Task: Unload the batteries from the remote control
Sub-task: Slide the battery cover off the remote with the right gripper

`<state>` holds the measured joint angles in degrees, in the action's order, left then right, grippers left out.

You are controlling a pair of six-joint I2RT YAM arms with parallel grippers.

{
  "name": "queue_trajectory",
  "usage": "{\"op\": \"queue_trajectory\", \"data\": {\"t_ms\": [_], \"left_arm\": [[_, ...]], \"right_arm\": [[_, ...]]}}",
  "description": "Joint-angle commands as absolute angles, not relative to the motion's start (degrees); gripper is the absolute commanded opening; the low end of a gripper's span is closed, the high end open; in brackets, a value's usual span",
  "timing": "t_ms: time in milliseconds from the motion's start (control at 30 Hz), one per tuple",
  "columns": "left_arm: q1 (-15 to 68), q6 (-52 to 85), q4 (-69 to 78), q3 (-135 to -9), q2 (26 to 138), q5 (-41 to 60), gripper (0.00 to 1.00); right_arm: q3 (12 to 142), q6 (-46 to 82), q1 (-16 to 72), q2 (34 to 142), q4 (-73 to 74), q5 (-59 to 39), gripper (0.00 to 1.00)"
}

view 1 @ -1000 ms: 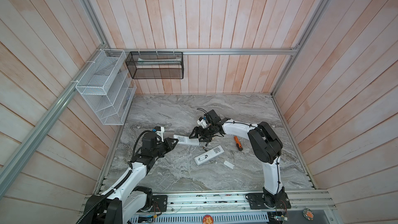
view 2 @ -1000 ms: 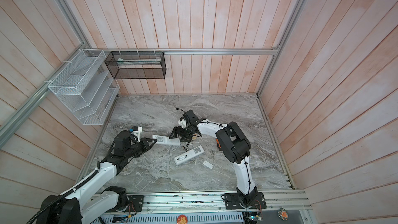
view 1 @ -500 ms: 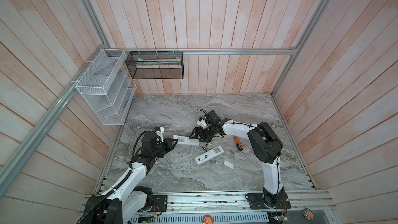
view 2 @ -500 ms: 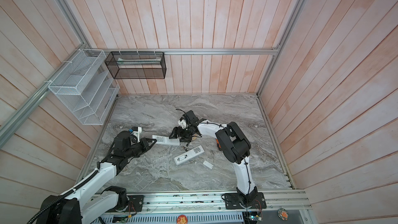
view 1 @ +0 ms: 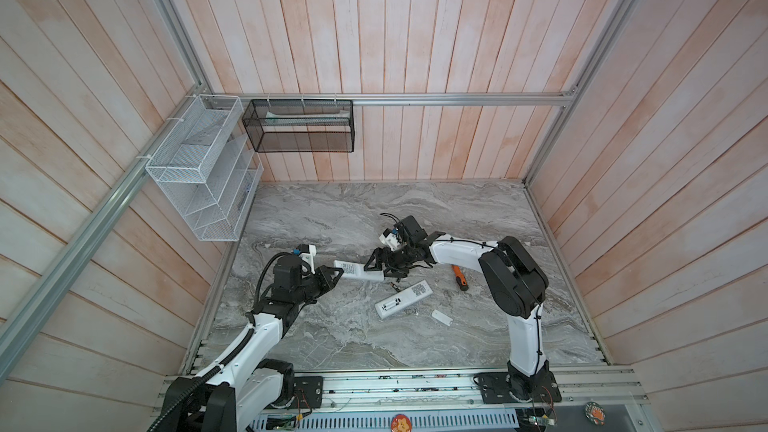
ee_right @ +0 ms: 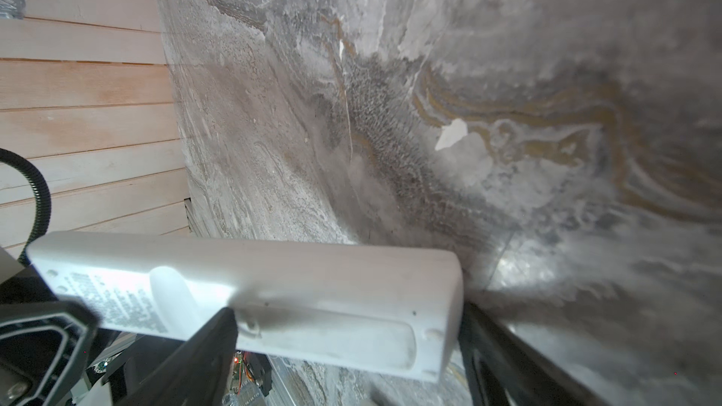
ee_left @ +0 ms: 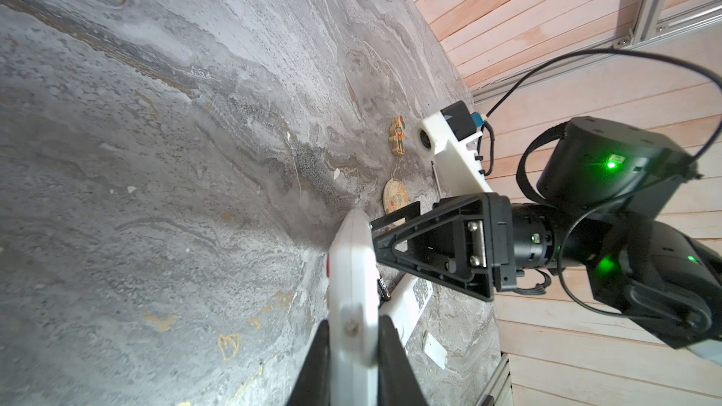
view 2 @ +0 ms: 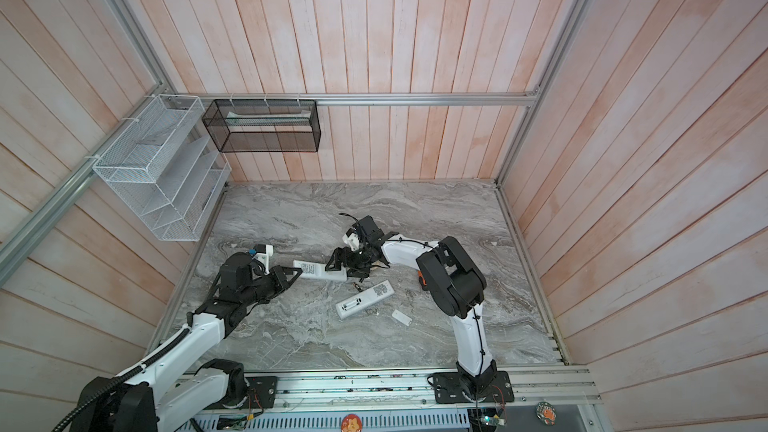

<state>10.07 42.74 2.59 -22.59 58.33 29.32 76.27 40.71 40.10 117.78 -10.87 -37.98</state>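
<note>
My right gripper is due at the orange-handled screwdriver only after it has slid the battery cover off the remote. It should then close on the back half of the screwdriver's handle (view 1: 461,282), away from the metal rod.
My left gripper (view 1: 335,274) (ee_left: 353,345) is shut on one end of a white remote control (view 1: 359,272) (view 2: 319,271) (ee_left: 351,267) and holds it just above the table. My right gripper (view 1: 384,267) (ee_right: 347,345) is open, with one finger on each side of the remote's (ee_right: 273,287) other end, where the cover panel faces the right wrist camera. A battery (view 1: 392,284) (ee_left: 383,290), small and dark, lies on the table just below that end. A second white remote (view 1: 403,299) (view 2: 365,299) lies nearby with its compartment uncovered.
An orange-handled screwdriver (view 1: 459,278) lies to the right of the remotes. A small white cover plate (view 1: 441,317) lies nearer the front edge. Two wooden figure tokens (ee_left: 398,136) sit on the marble beyond the right gripper. Wire baskets (view 1: 199,172) hang on the back-left walls.
The right gripper's jaws have spread a little wider round the remote's end. The right arm has shifted slightly; the left arm and the held remote stay where they were.
</note>
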Motion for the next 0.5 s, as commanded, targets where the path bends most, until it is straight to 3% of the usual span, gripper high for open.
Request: {"op": "queue_trajectory", "data": {"t_ms": [0,467], "left_arm": [[10.4,41.3,2.2,-21.7,57.8,29.4,0.13],[10.4,40.8,1.7,-22.7,57.7,29.0,0.13]], "right_arm": [[76.6,40.2,42.3,118.5,-13.3,-37.4,0.89],[77.3,36.4,42.2,118.4,-20.9,-30.0,0.8]]}}
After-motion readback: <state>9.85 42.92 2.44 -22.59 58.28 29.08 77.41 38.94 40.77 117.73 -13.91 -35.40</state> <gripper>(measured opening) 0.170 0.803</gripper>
